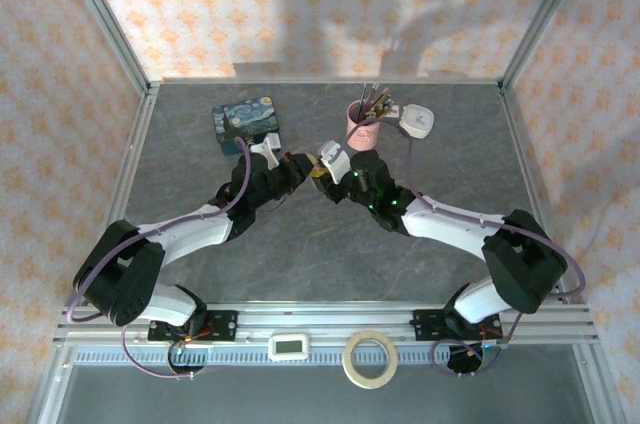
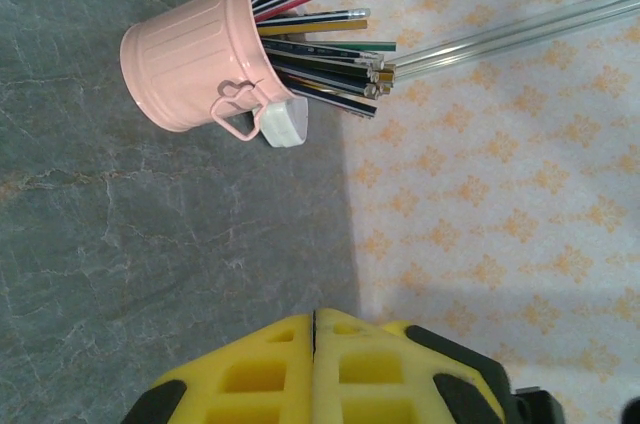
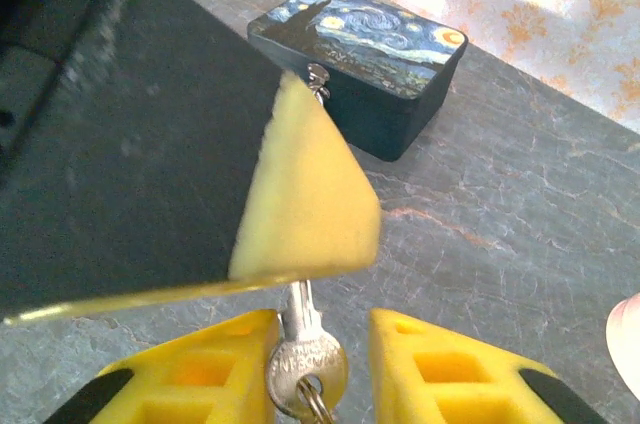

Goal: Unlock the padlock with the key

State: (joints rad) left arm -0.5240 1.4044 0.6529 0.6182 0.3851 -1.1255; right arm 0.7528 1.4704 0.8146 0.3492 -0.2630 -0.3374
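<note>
My left gripper is covering the key's blade. So my right gripper needs to grip the round head [image 3: 309, 368] and turn the key, before my left gripper takes it back.
The silvery key [image 3: 305, 369], with a ring through its round head, stands between the yellow fingers of my right gripper [image 3: 325, 316]. Its head rests against the left finger, and a gap separates it from the right finger. The blade runs up into the yellow pad [image 3: 300, 194] of my left gripper [image 2: 316, 314], whose jaws are pressed together. Both grippers meet mid-table, left gripper [image 1: 305, 172] facing right gripper [image 1: 326, 177]. A small silvery piece [image 3: 318, 77] hangs at the blue tin's near side. The padlock's dark body is hidden behind the left pad.
The starry-night blue tin [image 1: 247, 124] sits at the back left, also seen as a blue tin [image 3: 370, 54] beyond the key. A pink cup [image 1: 362, 129] of pens and a white device [image 1: 417, 121] stand behind the grippers. A tape roll [image 1: 368, 359] lies on the front rail.
</note>
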